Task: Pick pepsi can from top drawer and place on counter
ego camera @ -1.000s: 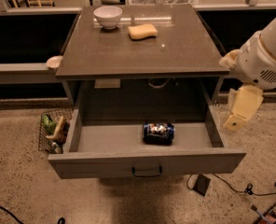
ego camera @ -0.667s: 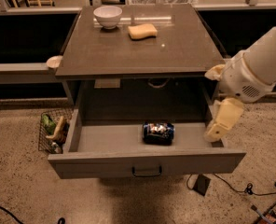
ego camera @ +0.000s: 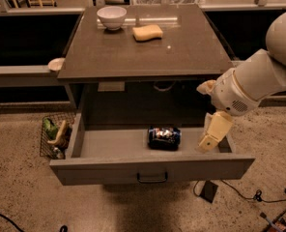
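Note:
The robot's gripper needs to next close on the pepsi can's end [ego camera: 175,138] that is nearer to the white arm, inside the open top drawer.
The pepsi can [ego camera: 164,137] lies on its side in the open top drawer [ego camera: 152,167], right of centre. The drawer is pulled out below the counter [ego camera: 148,47]. My gripper [ego camera: 212,134] hangs from the white arm at the drawer's right end, to the right of the can and apart from it, with its cream fingers pointing down into the drawer.
A white bowl [ego camera: 112,17] and a yellow sponge [ego camera: 148,32] sit at the back of the counter. A wire basket [ego camera: 55,135] with items stands on the floor to the left. Cables and a small dark object [ego camera: 209,191] lie on the floor at right.
My arm and gripper have moved left and down, from outside the drawer's right side to over its right end, closer to the can. The can has not moved.

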`<state>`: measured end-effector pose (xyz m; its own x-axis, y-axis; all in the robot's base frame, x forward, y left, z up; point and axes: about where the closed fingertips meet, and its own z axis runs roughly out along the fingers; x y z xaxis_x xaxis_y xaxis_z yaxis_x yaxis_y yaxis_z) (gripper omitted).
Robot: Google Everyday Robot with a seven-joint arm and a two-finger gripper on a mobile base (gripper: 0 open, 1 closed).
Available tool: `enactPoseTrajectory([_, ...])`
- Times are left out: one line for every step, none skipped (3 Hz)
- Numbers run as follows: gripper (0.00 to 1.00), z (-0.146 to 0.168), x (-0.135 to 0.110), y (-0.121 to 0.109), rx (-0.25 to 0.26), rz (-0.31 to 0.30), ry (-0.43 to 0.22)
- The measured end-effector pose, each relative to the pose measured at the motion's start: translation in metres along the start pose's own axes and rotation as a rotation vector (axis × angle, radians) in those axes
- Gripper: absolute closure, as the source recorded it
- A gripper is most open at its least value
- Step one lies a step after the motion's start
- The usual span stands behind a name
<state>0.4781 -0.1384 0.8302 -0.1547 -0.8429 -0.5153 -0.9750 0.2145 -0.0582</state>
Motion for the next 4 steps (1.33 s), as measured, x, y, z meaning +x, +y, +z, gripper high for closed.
enactPoseTrajectory([0.0,0.018,0.001,-0.012,-0.016,-0.049,-0.003])
enactPoseTrajectory([0.0,0.05,0.008,-0.027,-0.061,-0.111,0.013])
enactPoseTrajectory([0.0,0.085,0.019,-0.047,-0.098,-0.129,0.029])
enactPoseTrajectory([0.0,0.125,0.032,-0.066,-0.116,-0.109,0.043])
